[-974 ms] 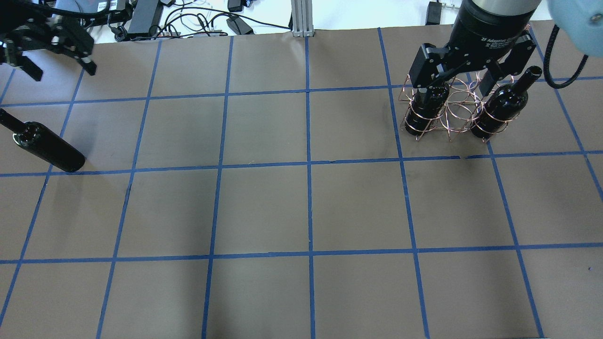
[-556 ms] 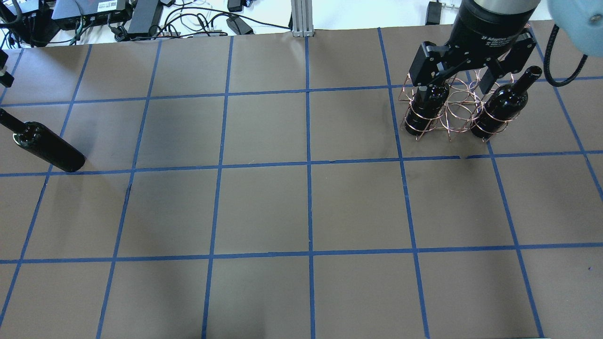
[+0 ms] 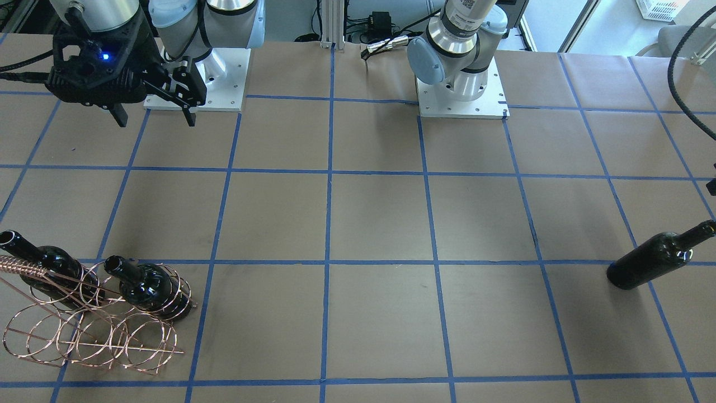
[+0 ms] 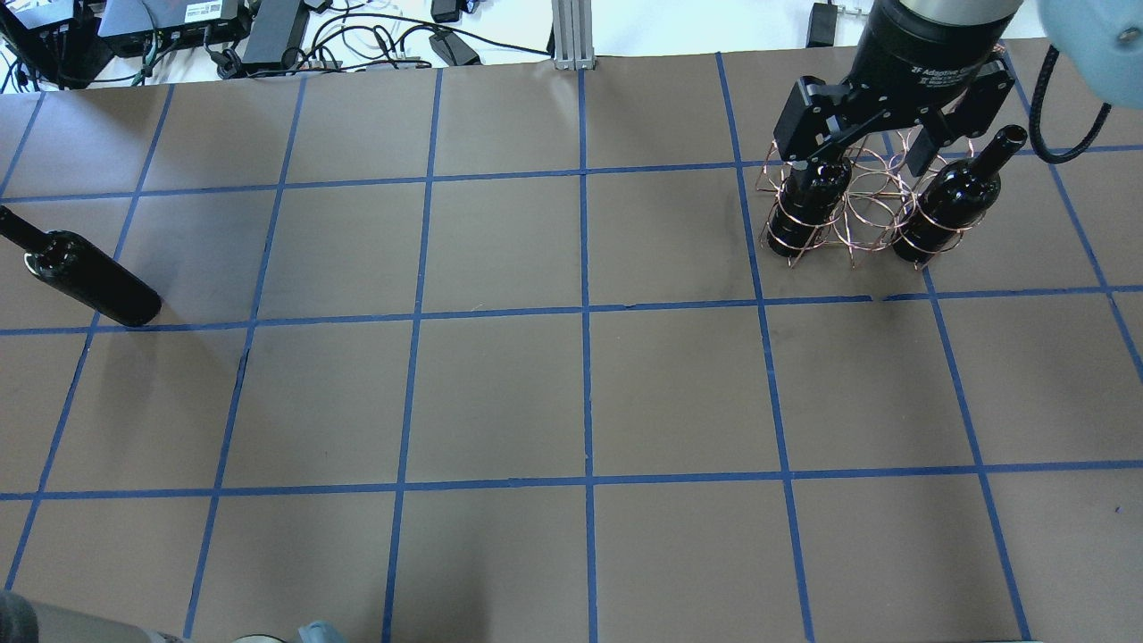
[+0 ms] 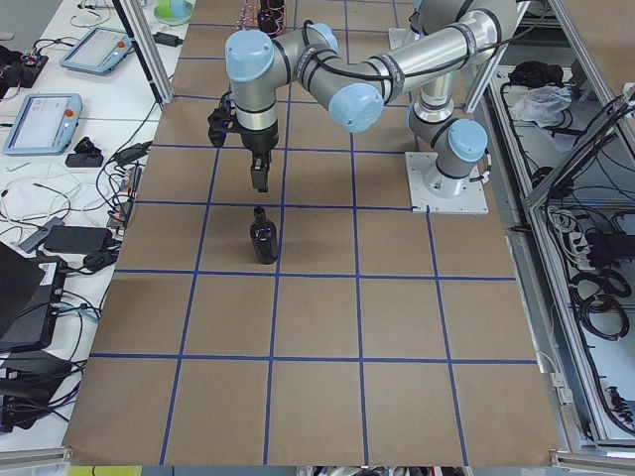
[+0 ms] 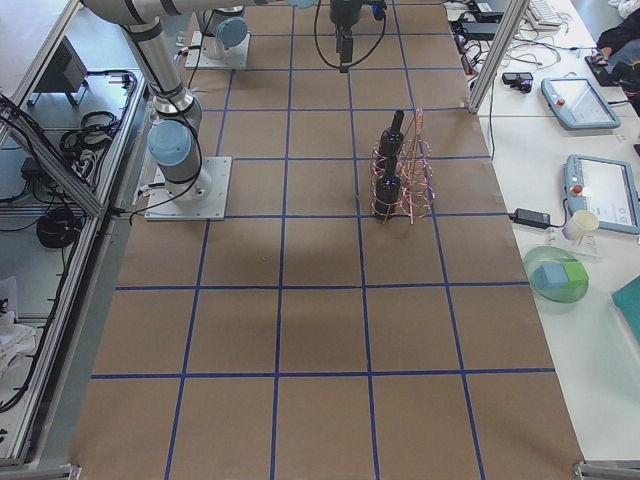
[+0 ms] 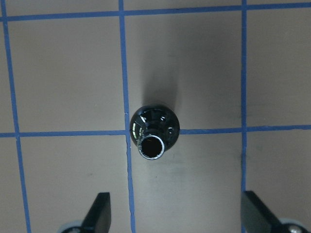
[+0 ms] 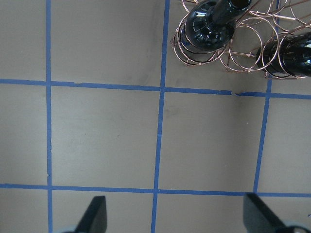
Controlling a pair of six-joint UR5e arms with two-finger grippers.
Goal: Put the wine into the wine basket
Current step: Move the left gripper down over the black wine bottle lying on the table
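Note:
The near-black wine bottle that stands alone, away from the wine basket, will be gripped at the neck (image 3: pixel 696 233) (image 7: pixel 153 139) by my left gripper.
A near-black wine bottle (image 4: pixel 89 284) stands upright alone at the table's left edge; it also shows in the front view (image 3: pixel 654 258) and the left side view (image 5: pixel 263 236). My left gripper (image 7: pixel 177 219) is open and hangs high above it, with the bottle mouth (image 7: pixel 153 145) seen from above between and ahead of the fingers. The copper wire wine basket (image 4: pixel 859 207) stands at the far right with two bottles (image 4: pixel 808 204) (image 4: pixel 948 204) in it. My right gripper (image 4: pixel 862 154) is open and empty, well above bare table, short of the basket (image 8: pixel 228 48).
Cables and power boxes (image 4: pixel 268 27) lie beyond the table's far edge. A metal post (image 4: pixel 569 36) stands at the far middle. The arm bases (image 3: pixel 461 84) sit at the robot's side. Blue tape lines grid the brown tabletop (image 4: pixel 580 393).
My left gripper has moved left out of the overhead view. My right gripper has stayed over bare table, short of the basket. The bottles and basket have not moved.

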